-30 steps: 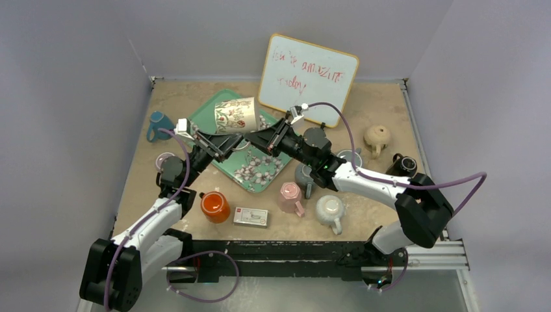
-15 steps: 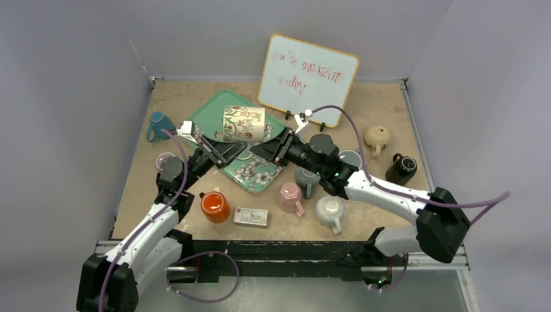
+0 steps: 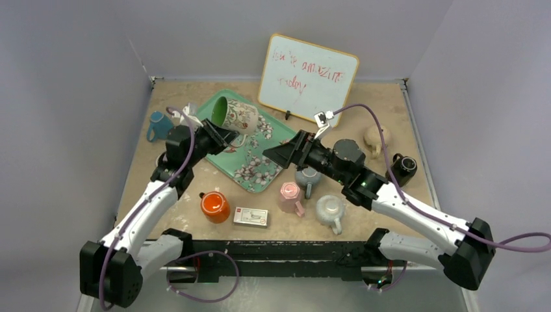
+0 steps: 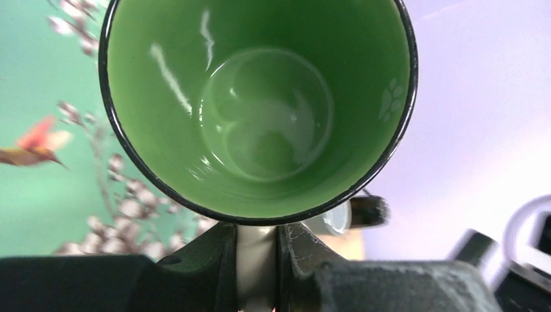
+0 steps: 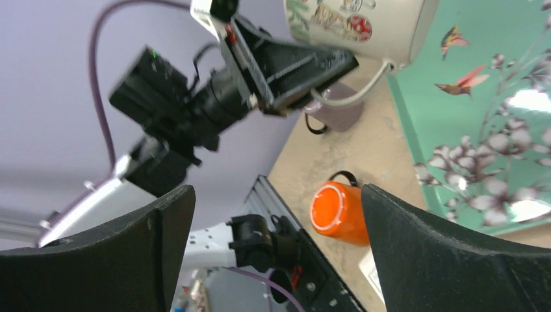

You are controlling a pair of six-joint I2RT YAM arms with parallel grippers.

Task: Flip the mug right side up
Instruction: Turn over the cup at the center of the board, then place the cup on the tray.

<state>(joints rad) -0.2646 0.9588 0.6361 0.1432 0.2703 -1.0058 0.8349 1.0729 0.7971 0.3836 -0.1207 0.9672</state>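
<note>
Next, my left gripper sets the mug free on the far corner of the green floral tray (image 3: 226, 104), beside the whiteboard.
The mug (image 3: 239, 117), white with a flower print and a green inside, hangs tilted over the green floral tray (image 3: 250, 170), its mouth facing left and up. My left gripper (image 3: 217, 135) is shut on the mug's handle. In the left wrist view the pale handle (image 4: 258, 257) sits pinched between the two fingers, below the green mouth (image 4: 260, 110). My right gripper (image 3: 286, 151) stands open to the right of the mug, apart from it. Its wrist view shows the wide-open gripper (image 5: 278, 195), empty, and beyond it the mug (image 5: 364, 26) in the left gripper (image 5: 292, 65).
A whiteboard (image 3: 307, 78) stands at the back. Around the tray sit an orange mug (image 3: 214, 206), a small box (image 3: 251, 216), pink (image 3: 290, 195), white (image 3: 330, 209), grey (image 3: 307, 175), blue (image 3: 157, 123) and black (image 3: 403, 166) mugs, and a beige teapot (image 3: 377, 136).
My right gripper has let go of the mug, opened wide and drawn back to the right. The left gripper has swung the mug so its green mouth now shows.
</note>
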